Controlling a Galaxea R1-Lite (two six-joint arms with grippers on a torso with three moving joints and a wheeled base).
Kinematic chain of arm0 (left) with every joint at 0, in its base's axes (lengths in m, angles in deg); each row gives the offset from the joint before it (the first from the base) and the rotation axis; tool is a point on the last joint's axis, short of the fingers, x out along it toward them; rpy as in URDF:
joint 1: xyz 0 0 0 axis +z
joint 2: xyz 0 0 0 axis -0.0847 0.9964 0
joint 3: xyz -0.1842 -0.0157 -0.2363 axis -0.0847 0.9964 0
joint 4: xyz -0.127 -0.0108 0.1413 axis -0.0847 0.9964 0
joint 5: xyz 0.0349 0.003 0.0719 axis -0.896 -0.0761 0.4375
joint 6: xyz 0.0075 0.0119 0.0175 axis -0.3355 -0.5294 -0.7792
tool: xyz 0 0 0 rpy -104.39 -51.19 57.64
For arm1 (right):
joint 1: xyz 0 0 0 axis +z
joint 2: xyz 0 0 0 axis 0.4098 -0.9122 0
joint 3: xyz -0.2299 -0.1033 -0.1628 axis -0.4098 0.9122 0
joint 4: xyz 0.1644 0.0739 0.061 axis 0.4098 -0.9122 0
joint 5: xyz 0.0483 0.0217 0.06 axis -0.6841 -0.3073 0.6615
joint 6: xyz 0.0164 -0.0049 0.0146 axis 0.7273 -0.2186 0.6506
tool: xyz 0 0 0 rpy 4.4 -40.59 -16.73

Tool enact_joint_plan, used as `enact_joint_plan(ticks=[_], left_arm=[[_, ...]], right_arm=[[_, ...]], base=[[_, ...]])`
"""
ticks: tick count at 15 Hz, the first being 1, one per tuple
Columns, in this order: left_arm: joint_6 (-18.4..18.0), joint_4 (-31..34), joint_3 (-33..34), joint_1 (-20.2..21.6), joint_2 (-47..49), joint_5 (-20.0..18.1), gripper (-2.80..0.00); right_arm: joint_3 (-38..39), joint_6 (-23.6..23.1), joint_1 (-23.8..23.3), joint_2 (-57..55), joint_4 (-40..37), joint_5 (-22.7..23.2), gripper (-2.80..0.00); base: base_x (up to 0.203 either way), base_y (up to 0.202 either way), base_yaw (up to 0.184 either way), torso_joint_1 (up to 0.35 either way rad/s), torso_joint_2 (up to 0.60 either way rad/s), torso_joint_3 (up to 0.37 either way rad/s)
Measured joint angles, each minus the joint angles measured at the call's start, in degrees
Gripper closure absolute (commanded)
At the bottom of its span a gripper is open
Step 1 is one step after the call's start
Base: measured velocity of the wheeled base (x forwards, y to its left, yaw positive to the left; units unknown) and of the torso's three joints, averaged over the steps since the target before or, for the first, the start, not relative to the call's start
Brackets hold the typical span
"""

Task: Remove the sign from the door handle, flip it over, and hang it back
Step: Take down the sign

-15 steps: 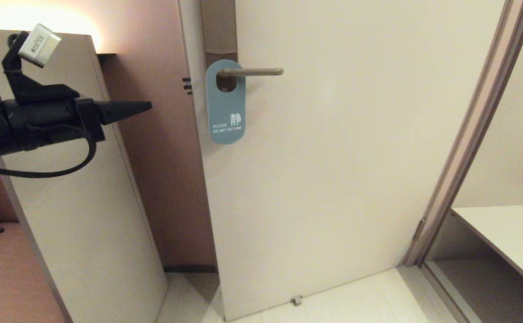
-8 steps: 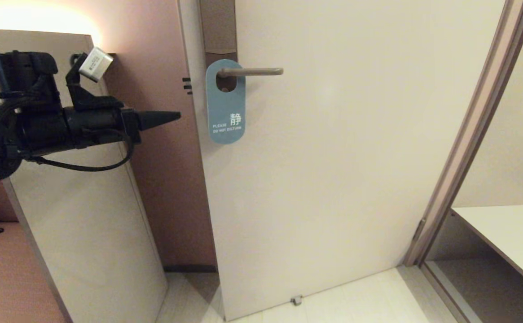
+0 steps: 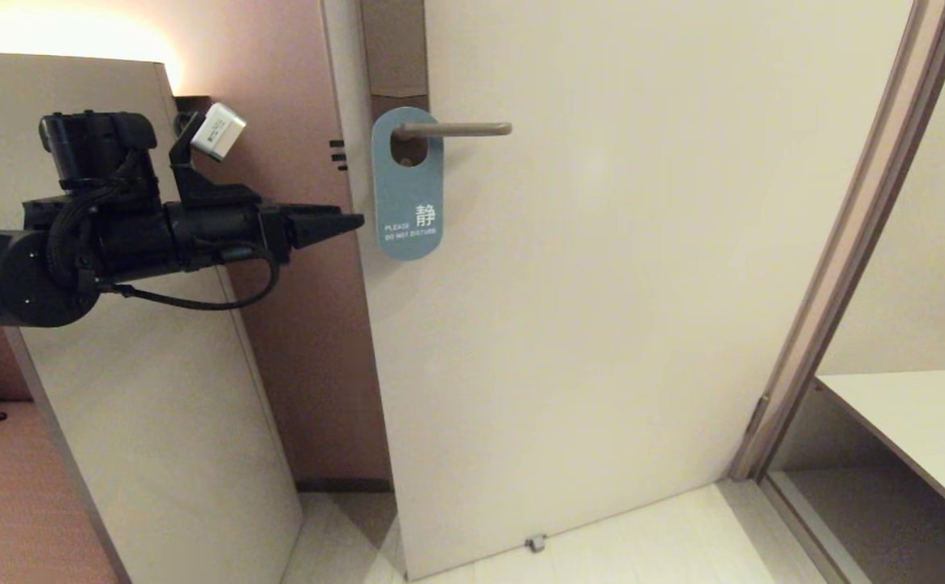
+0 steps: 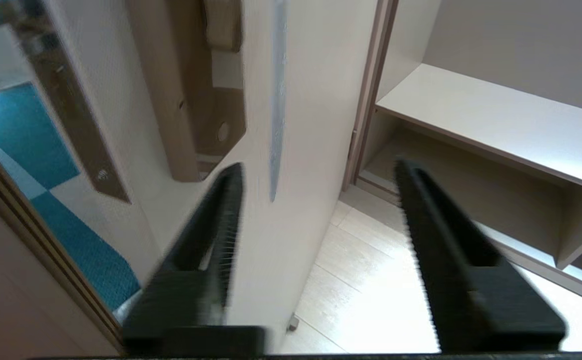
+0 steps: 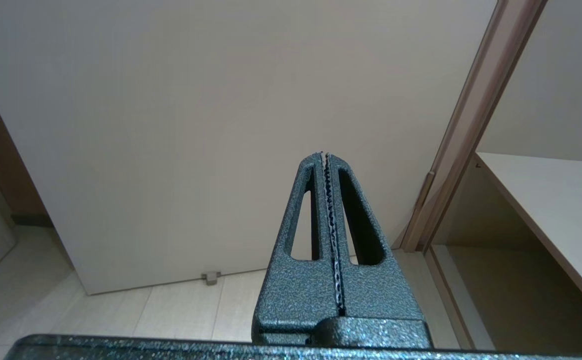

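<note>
Next, my left gripper closes on the middle of the sign (image 3: pixel 405 191) (image 4: pixel 279 90). That spot is just below the sign's hole and above the white writing.
The sign (image 3: pixel 408 186) hangs blue side out on the door handle (image 3: pixel 456 129), a slim grey-beige lever on the white door. My left gripper (image 3: pixel 356 221) is open and empty. It points at the sign's lower left edge from just left of the door edge, a small gap away. In the left wrist view the sign (image 4: pixel 277 100) shows edge-on as a thin blue strip beyond the open left gripper (image 4: pixel 318 170). My right gripper (image 5: pixel 323 155) is shut and empty, low in front of the door, out of the head view.
The door (image 3: pixel 642 284) stands ajar, with its lock plate (image 3: pixel 395 49) above the handle. A pale panel (image 3: pixel 148 389) leans at the left behind my left arm. A door frame (image 3: pixel 853 235) and a shelf (image 3: pixel 918 430) are at the right. A door stop (image 3: pixel 534 543) sits on the floor.
My left arm has swung right and slightly down towards the sign, its tips going from well left of the door to just beside the sign's edge. The sign and handle have not moved.
</note>
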Motion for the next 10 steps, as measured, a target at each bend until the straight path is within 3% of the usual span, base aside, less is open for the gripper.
enact_joint_plan(ticks=[5, 10], left_arm=[[0.12, -0.39, -1.78, -0.20, 2.28, -1.15, -2.80], [1.64, -0.39, -7.71, -1.66, 6.25, -1.71, -2.80]], right_arm=[[0.00, 0.00, 0.00, 0.00, -0.02, -0.02, 0.00], [0.00, -0.01, 0.00, 0.00, 0.00, 0.00, 0.00]], base=[[0.000, 0.000, 0.000, 0.000, 0.00, 0.000], [0.000, 0.000, 0.000, 0.000, 0.00, 0.000]])
